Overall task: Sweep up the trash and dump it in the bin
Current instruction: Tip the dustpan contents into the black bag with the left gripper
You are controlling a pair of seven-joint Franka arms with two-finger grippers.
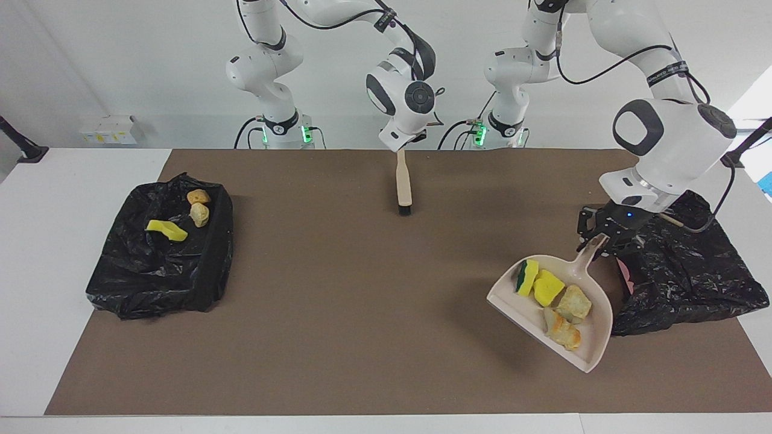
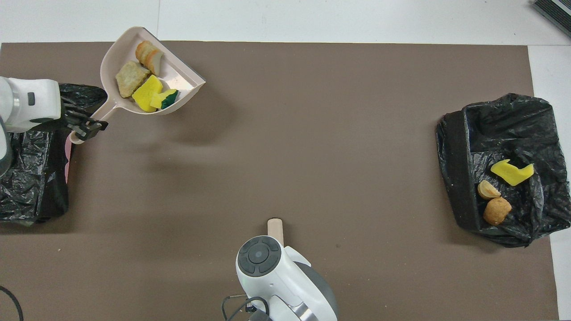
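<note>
Next, I release the beige brush from my right gripper on the near side of the brown mat (image 2: pixel 287 275), between the black bin bags.
My left gripper (image 1: pixel 603 236) is shut on the handle of the beige dustpan (image 1: pixel 594 361) and holds it up over the mat, beside the black bin bag (image 1: pixel 681 283) at the left arm's end. In the pan lie a yellow-and-green sponge (image 1: pixel 526 277), a yellow sponge bit (image 1: pixel 547 288) and two bread-like lumps (image 1: pixel 573 301). The overhead view shows the left gripper (image 2: pixel 82 129), the pan (image 2: pixel 183 78) and the scraps (image 2: pixel 146 93). My right gripper (image 1: pixel 402 146) is shut on the beige brush (image 1: pixel 403 181), which hangs bristles down at the mat's middle, near the robots.
A second black bin bag (image 1: pixel 163 265) at the right arm's end holds a yellow sponge bit (image 1: pixel 167 229) and two bread lumps (image 1: pixel 199 214). It also shows in the overhead view (image 2: pixel 455 156). A brown mat (image 1: pixel 362 301) covers the table. Something pink (image 1: pixel 627 274) shows at the edge of the bin bag beside the pan.
</note>
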